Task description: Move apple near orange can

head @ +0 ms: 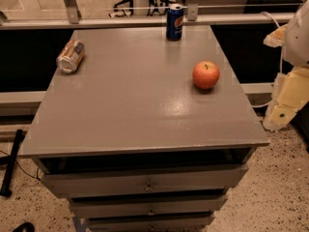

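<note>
The red-orange apple is next for my gripper, which should go to it and close on the apple's side (213, 76) facing away from the orange can.
The red-orange apple (206, 75) sits upright on the right part of the grey tabletop (130, 105). The orange can (70, 56) lies on its side near the table's far left corner, its silver rim facing the front. My gripper (282, 108) hangs at the right edge of the view, off the table and higher than the tabletop. It is to the right of the apple and holds nothing that shows.
A blue Pepsi can (175, 22) stands upright at the table's far edge, behind the apple. Drawers (145, 182) run below the tabletop. A metal rail (145, 21) crosses behind the table. A black bar (12, 163) lies on the floor at the left.
</note>
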